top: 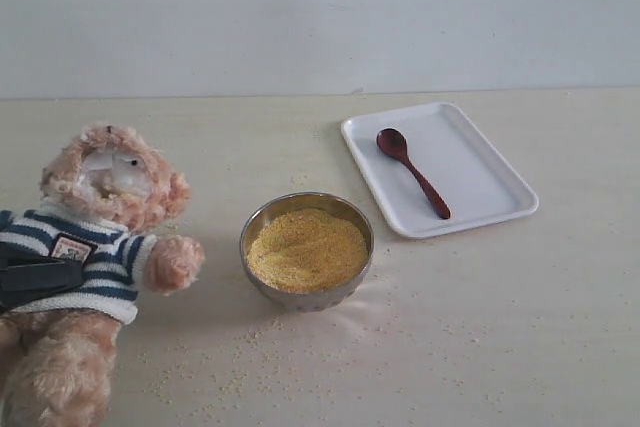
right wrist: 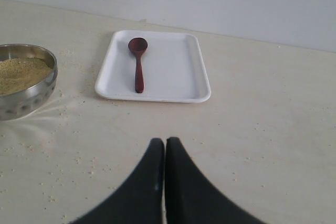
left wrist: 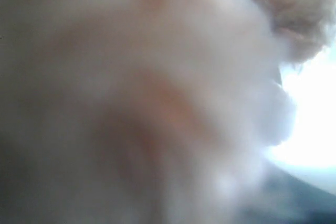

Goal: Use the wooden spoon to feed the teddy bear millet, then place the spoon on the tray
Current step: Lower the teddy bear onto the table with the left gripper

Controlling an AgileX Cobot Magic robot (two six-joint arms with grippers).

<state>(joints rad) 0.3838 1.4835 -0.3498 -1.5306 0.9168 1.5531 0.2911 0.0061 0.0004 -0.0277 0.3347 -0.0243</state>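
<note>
Next, my left gripper lets go of the teddy bear on the table (top: pixel 100 299) next to the metal bowl, across from the tray.
The teddy bear (top: pixel 110 187) sits at the left, leaning back in its striped shirt. My left gripper (top: pixel 38 278) shows as a black piece across the bear's belly, closed on its body. The left wrist view is filled with blurred bear fur (left wrist: pixel 157 77), and one jaw shows dark at the lower right. The wooden spoon (top: pixel 412 172) (right wrist: pixel 138 66) lies on the white tray (top: pixel 480 197) (right wrist: pixel 178 72), bowl end toward the back. The millet (top: pixel 305 249) (right wrist: pixel 18 74) fills a round metal bowl (top: pixel 306 299). My right gripper (right wrist: pixel 165 141) is shut and empty, over bare table well short of the tray.
Loose grains (top: pixel 240 347) lie scattered on the table in front of the bowl and the bear. A pale wall runs along the table's far edge. The metal bowl (right wrist: pixel 26 100) stands between the bear and the tray.
</note>
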